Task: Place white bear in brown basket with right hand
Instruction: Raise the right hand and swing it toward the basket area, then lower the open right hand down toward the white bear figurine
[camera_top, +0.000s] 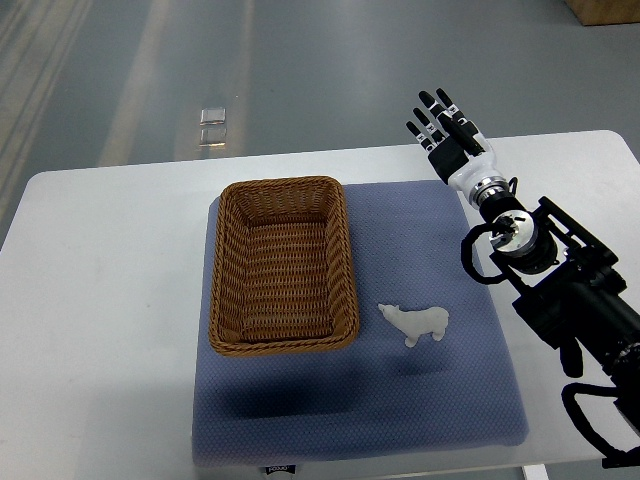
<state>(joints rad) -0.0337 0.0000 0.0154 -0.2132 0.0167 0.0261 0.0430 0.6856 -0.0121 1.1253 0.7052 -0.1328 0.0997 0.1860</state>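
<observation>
My right gripper is going to close on the rear end of the white bear (436, 317), the end that is farther from the brown basket.
A small white bear (415, 322) stands on the blue mat (440, 400), just right of the brown wicker basket (283, 266). The basket holds nothing. My right hand (447, 132) is at the far right of the table, well beyond the bear, fingers spread and holding nothing. Its arm (560, 290) comes in from the lower right edge. The left arm does not show.
The mat lies on a white table (100, 300). The grey floor (300, 70) lies beyond the table's far edge, with a small clear object (212, 126) on it.
</observation>
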